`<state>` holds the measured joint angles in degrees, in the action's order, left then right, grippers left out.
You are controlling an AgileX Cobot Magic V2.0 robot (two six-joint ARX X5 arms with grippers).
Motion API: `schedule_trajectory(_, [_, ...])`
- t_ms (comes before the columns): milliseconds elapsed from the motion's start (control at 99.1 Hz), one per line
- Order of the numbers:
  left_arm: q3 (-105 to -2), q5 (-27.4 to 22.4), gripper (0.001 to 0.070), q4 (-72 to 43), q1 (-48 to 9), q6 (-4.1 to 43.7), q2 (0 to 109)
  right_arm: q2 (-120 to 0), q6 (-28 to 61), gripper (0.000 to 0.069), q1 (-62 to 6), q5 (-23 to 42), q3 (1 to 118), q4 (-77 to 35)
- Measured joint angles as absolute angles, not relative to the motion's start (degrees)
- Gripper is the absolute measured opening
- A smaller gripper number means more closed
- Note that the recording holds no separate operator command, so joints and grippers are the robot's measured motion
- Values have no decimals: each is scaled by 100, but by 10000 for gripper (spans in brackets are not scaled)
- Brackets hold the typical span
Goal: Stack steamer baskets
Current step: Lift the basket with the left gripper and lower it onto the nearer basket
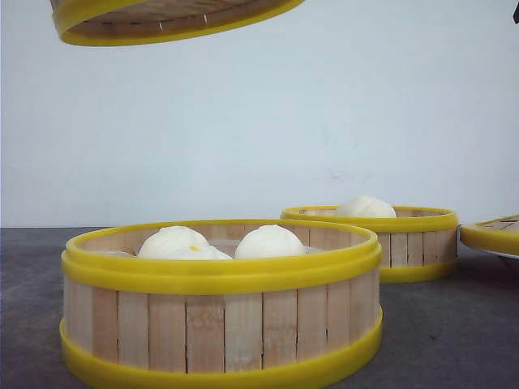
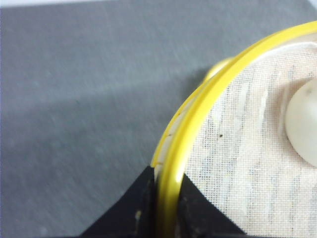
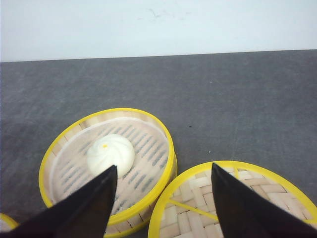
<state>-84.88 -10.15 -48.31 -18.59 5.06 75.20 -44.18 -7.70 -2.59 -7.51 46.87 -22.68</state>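
Observation:
I should use my left gripper to set the held basket down squarely on the yellow rim of the nearest basket (image 1: 220, 250), above its buns, and release it there.
One steamer basket (image 1: 162, 20) hangs high in the air at the upper left of the front view. My left gripper (image 2: 167, 176) is shut on its yellow rim, one finger inside and one outside. The held basket (image 2: 237, 148) has a white cloth liner and a bun (image 2: 304, 124). A second steamer basket (image 1: 219, 324) stands nearest on the table with three buns (image 1: 268, 241) in it. A third steamer basket (image 1: 381, 243) stands farther right with one bun. My right gripper (image 3: 163, 171) is open above that basket (image 3: 109, 158) and holds nothing.
A flat woven lid (image 3: 233, 198) with a yellow rim lies right beside the one-bun basket, and it shows at the right edge of the front view as the lid (image 1: 495, 233). The grey tabletop (image 3: 223, 99) runs back to a white wall (image 1: 324, 121).

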Motion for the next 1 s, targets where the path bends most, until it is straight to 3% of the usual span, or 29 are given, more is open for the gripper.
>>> schedule_trajectory(525, [-5920, -770, 23, -3483, -2731, 607, 7391, -4421, -770, 372, -344, -751, 4687, -2318])
schedule_trajectory(999, [-5618, -574, 23, -3039, -2853, 869, 7391, -4421, -777, 372, -344, -751, 4687, -2327])
